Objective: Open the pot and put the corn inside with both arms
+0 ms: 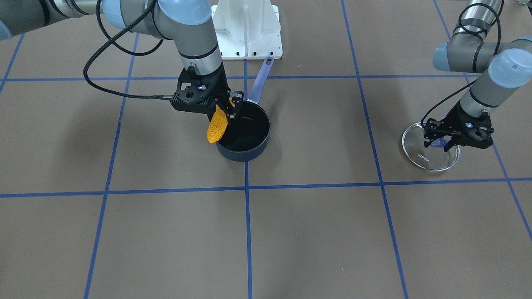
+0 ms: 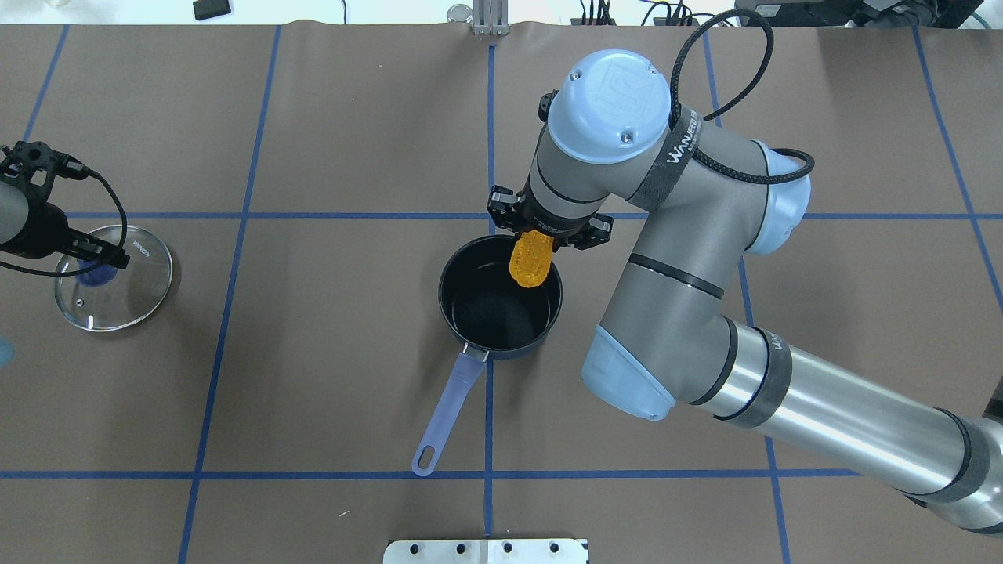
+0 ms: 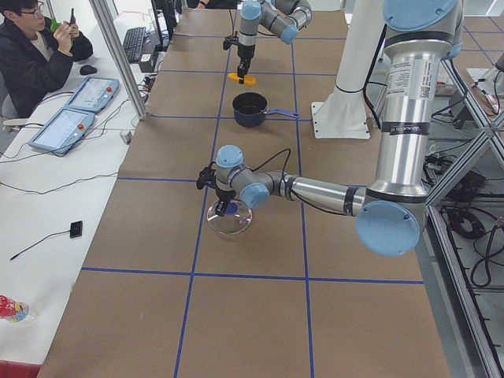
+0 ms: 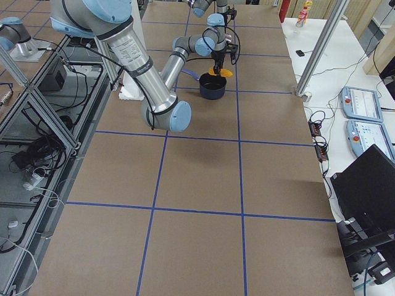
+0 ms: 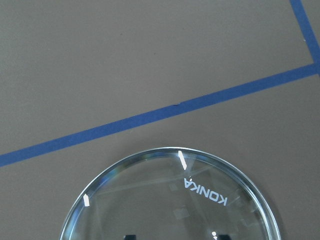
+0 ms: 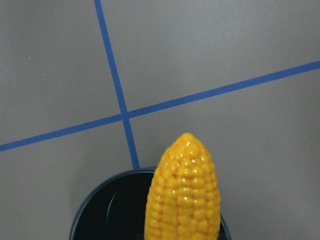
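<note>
The corn, hanging over the pot's right rim now, will be let go by my right gripper on the bottom of the dark pot [image 1: 242, 134] [image 6: 144, 226], close to its middle.
The dark pot [image 1: 266, 124] stands open at mid-table, its blue handle [image 1: 259, 85] pointing toward the robot base. It also shows in the overhead view [image 2: 494, 309]. My right gripper [image 1: 226, 109] is shut on the thick end of the orange-yellow corn [image 1: 217, 126]. The corn hangs tip down over the pot's right rim [image 2: 529, 258] and shows in the right wrist view [image 6: 182, 195], with the pot [image 6: 100, 212] below it. My left gripper [image 1: 439, 143] is closed around the blue knob of the glass lid [image 1: 419, 155]. The lid rests on the table far to my left [image 2: 137, 294].
The white arm mount [image 1: 247, 29] stands just behind the pot's handle. Blue tape lines cross the brown table. A seated operator [image 3: 35, 55] and control pendants [image 3: 75, 110] are beyond the table's near side.
</note>
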{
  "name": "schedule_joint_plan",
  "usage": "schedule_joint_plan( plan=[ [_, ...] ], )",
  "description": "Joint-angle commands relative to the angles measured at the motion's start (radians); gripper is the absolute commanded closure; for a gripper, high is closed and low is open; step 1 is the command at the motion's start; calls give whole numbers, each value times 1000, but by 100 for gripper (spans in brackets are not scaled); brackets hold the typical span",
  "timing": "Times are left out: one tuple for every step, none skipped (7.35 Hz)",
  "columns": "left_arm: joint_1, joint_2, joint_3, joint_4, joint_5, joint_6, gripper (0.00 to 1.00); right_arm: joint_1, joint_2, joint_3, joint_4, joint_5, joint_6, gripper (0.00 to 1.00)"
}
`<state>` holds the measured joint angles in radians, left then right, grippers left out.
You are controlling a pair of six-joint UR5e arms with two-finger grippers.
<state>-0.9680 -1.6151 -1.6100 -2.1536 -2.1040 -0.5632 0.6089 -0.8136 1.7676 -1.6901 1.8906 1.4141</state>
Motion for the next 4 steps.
schedule_joint_plan(
  plan=[
    [-1, -5, -7, 6, -24, -1, 7, -3, 5, -3, 0, -1, 0, 99],
    [-3, -8, -8, 6, -24, -1, 3, -11, 11, -10, 1, -2, 8, 100],
    [-5, -11, -14, 11, -25, -1, 2, -18, 23, -26, 1, -5, 20, 100],
    [-35, -16, -17, 14, -63, -1, 2, -37, 39, -58, 4, -37, 20, 100]
  ],
)
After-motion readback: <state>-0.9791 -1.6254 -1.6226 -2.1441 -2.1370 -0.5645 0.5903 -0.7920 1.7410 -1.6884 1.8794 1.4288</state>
